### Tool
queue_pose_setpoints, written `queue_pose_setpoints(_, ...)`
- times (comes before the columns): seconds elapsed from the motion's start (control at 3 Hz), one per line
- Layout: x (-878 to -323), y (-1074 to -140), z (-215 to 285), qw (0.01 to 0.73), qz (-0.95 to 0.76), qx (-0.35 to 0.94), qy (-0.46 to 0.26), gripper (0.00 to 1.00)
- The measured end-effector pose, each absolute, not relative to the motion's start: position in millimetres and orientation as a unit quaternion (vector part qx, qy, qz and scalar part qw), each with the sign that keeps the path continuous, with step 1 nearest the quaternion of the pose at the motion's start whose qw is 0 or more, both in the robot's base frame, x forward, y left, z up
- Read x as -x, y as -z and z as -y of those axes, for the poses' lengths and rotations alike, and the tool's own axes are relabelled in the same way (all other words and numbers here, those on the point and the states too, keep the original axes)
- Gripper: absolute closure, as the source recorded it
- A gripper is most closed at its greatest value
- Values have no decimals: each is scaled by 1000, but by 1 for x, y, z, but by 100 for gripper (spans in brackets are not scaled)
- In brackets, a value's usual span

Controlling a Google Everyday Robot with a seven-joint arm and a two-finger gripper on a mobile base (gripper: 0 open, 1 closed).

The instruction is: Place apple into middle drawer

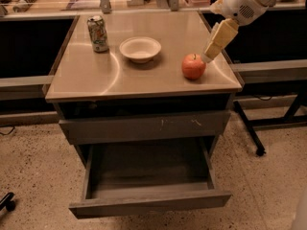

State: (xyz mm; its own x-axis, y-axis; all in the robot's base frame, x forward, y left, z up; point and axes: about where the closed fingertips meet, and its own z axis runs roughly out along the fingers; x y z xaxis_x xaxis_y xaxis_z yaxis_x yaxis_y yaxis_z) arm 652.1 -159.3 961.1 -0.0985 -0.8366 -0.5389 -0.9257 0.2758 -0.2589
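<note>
I move my gripper to the red apple next, and then close it on the apple's side (pixel 200 68) farthest from the white bowl.
The red apple (pixel 193 66) sits on the tan cabinet top (pixel 96 75), near its right front corner. My gripper (pixel 211 54) comes in from the upper right, and its cream-coloured tip is just above and to the right of the apple, very close to it. The middle drawer (pixel 148 171) is pulled out wide below the cabinet, with a flat grey inside that holds nothing and a plain front panel (pixel 149 203).
A white bowl (pixel 140 49) and a drink can (pixel 98 33) stand on the top, left of the apple. A shut grey drawer front with pale scratch marks (pixel 144 127) lies above the open drawer. A black table leg (pixel 249 131) stands at the right, and a workbench runs along the back.
</note>
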Motion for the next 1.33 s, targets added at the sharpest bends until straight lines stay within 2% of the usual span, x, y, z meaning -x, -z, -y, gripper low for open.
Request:
queue_pose_setpoints(0.33,-679,-939,142,310,-736,595,-95,0)
queue_pose_setpoints(1.33,-716,-877,136,306,-755,565,-129,0)
